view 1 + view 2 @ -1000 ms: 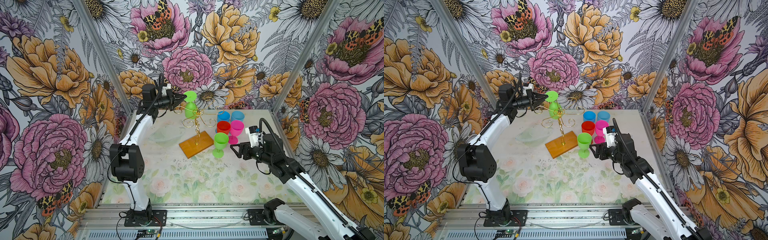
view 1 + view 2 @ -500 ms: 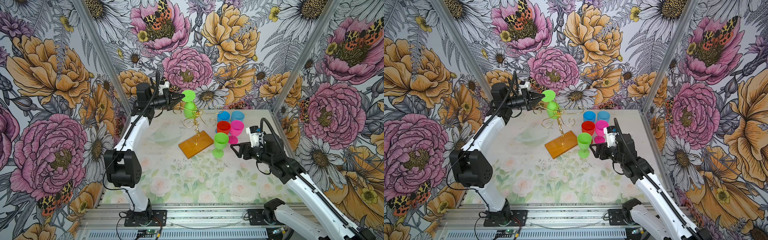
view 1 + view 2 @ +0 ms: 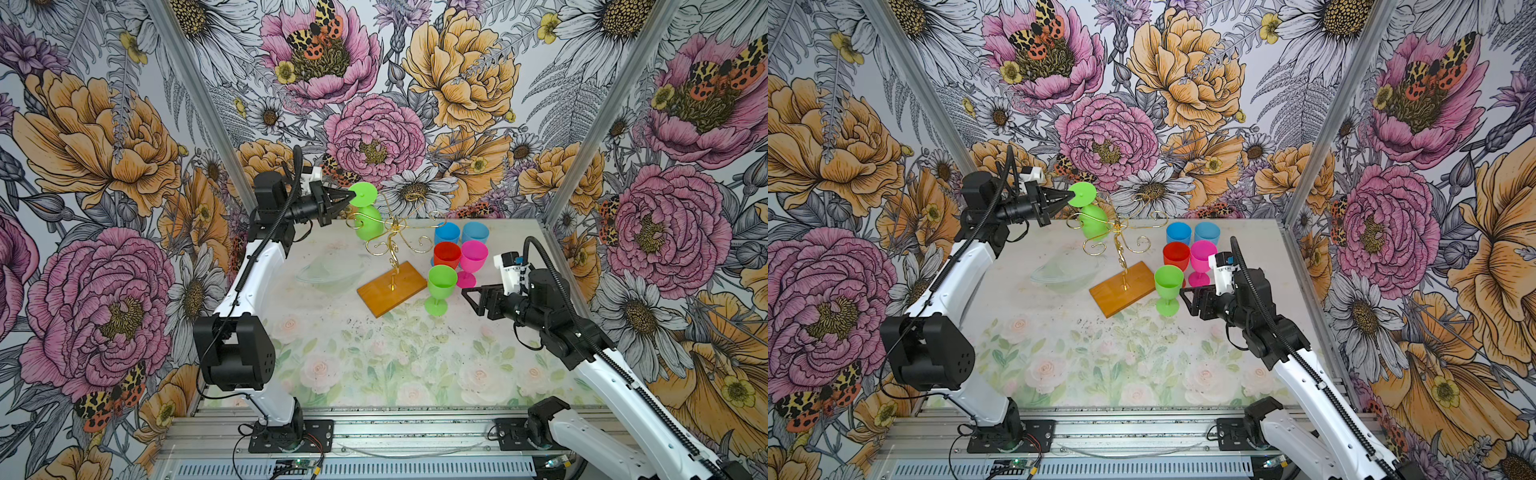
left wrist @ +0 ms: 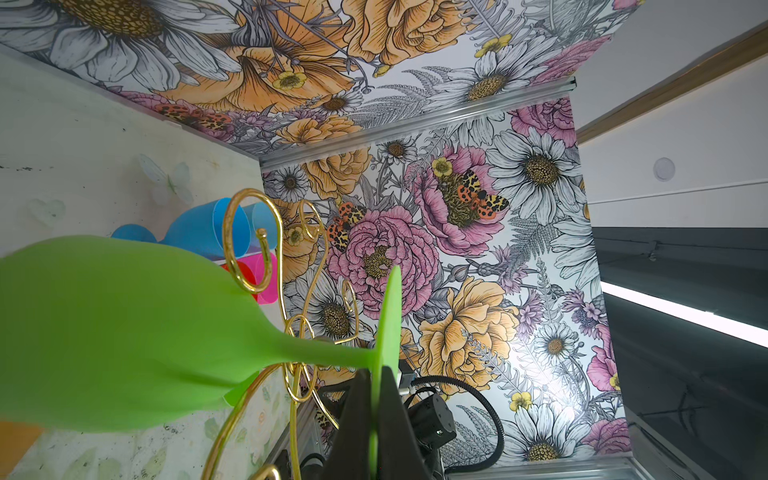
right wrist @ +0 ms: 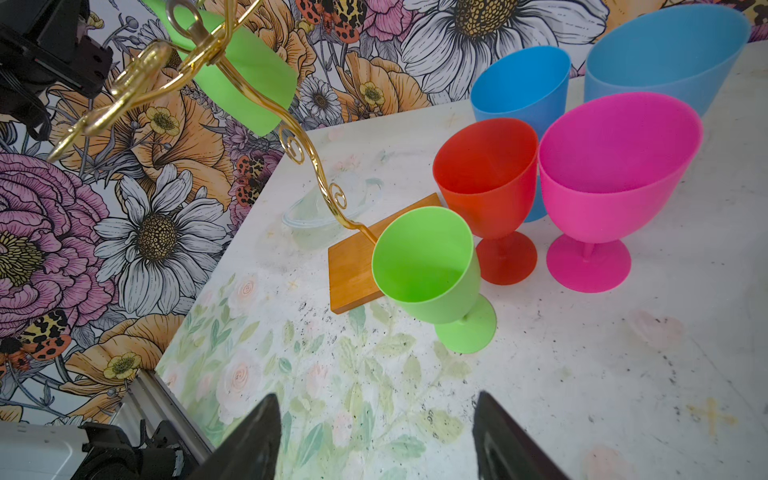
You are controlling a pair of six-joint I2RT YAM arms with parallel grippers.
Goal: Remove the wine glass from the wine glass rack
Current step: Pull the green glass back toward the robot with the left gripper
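Observation:
My left gripper holds the green wine glass by its foot. Next, my right gripper needs to take hold of the bowl's rim (image 5: 280, 112) on that glass.
The wine glass rack (image 3: 394, 232) is gold wire on a wooden base (image 3: 392, 289), seen in both top views (image 3: 1121, 286). A green wine glass (image 3: 368, 222) hangs upside down at the outer curl of its left arm, foot (image 3: 363, 194) on top. My left gripper (image 3: 352, 195) is shut on the rim of that foot (image 4: 388, 316); the black fingers (image 4: 353, 419) pinch the thin disc. The bowl (image 4: 104, 332) fills the near side and the stem crosses a gold loop (image 4: 299, 332). My right gripper (image 3: 469, 293) is open and empty above the table (image 5: 374, 432).
Upright on the table right of the rack stand a green glass (image 5: 424, 266), a red one (image 5: 486, 174), a pink one (image 5: 611, 166) and two blue ones (image 5: 519, 83). A clear dish (image 3: 328, 270) lies left of the base. Patterned walls close three sides.
The left arm has swung left and drawn the glass's foot a little to the left, towards the end of the rack arm. The right arm has not moved.

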